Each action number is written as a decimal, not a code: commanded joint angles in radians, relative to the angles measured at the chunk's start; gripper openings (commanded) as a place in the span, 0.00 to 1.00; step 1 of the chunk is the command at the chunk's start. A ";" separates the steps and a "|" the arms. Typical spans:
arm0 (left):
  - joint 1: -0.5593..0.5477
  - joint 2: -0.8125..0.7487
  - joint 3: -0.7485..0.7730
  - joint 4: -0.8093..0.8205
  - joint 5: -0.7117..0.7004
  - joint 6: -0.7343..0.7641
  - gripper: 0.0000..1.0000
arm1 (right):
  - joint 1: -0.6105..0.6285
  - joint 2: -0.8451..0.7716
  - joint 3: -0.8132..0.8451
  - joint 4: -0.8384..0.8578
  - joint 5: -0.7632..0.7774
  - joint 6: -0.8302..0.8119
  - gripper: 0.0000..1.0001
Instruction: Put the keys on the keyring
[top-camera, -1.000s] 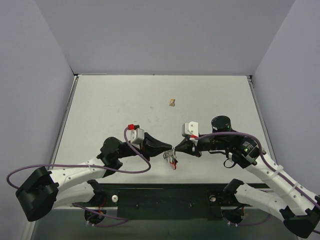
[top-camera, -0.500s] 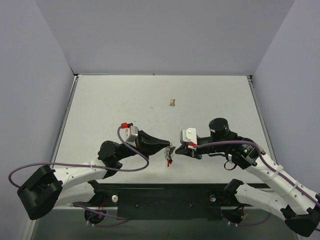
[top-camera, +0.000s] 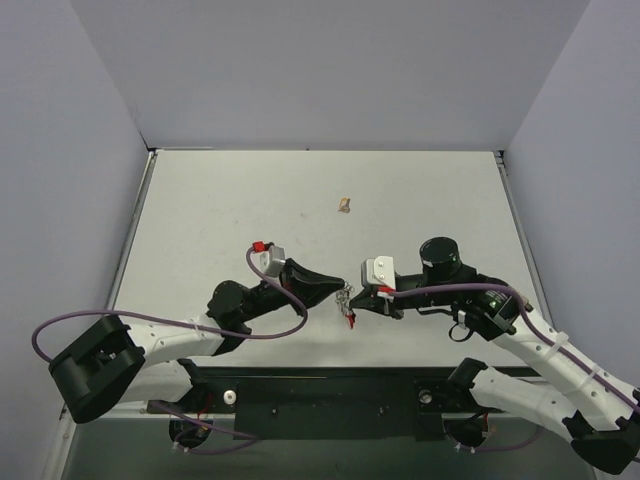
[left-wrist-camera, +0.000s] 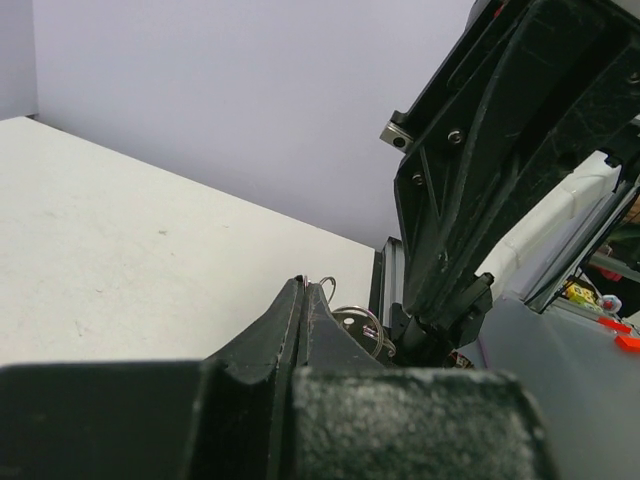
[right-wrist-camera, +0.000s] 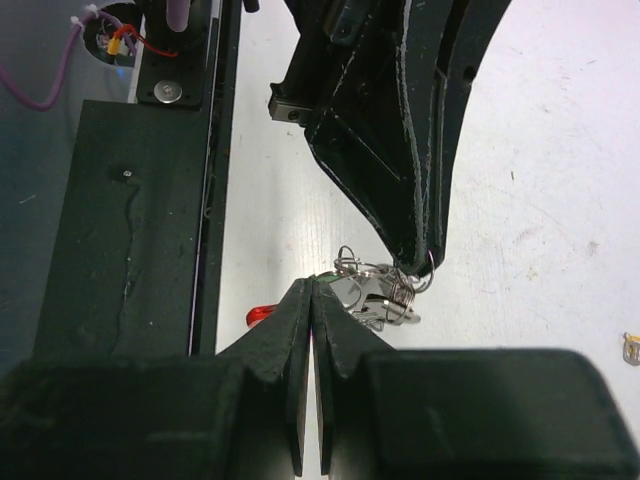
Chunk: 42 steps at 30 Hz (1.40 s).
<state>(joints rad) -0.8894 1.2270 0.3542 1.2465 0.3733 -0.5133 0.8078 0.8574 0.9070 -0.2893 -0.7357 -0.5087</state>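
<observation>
My right gripper is closed on the keys, away from my left gripper's fingers. It should open and then take hold of the keyring (right-wrist-camera: 426, 278) next to those fingers.
A small bunch of silver keys (top-camera: 347, 299) with a red bit (top-camera: 351, 320) hangs between my two grippers near the table's front edge. My left gripper (top-camera: 340, 291) is shut on a thin wire keyring (left-wrist-camera: 327, 284), pinched at its tips (left-wrist-camera: 303, 285). The keys (left-wrist-camera: 362, 330) hang just beyond the ring. My right gripper (top-camera: 357, 301) faces it from the right, its jaws (right-wrist-camera: 312, 285) closed on the keys (right-wrist-camera: 375, 288). In the right wrist view, the keyring (right-wrist-camera: 430, 268) loops under the left fingertips (right-wrist-camera: 415, 245). The red bit (right-wrist-camera: 260, 316) sticks out to the left.
A small tan lump (top-camera: 344, 206) lies on the white table (top-camera: 220, 220) further back; it also shows at the right edge of the right wrist view (right-wrist-camera: 632, 346). The black base rail (top-camera: 330, 395) runs along the front edge, just below the grippers.
My left gripper has shifted a little to the right with the ring, and the key bunch moved with it. My right gripper has stayed almost in place, still closed.
</observation>
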 joint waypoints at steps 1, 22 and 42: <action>0.001 -0.049 0.009 0.231 0.002 0.012 0.00 | -0.050 -0.052 0.046 -0.002 -0.125 0.042 0.04; -0.002 -0.118 0.028 0.145 0.088 0.055 0.00 | -0.118 -0.014 0.047 0.153 -0.152 0.228 0.51; -0.017 -0.132 0.023 0.131 0.039 0.076 0.00 | -0.073 0.009 0.023 0.127 -0.065 0.202 0.15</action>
<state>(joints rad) -0.8970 1.1286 0.3511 1.2686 0.4404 -0.4549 0.7223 0.8619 0.9363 -0.1864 -0.8104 -0.2966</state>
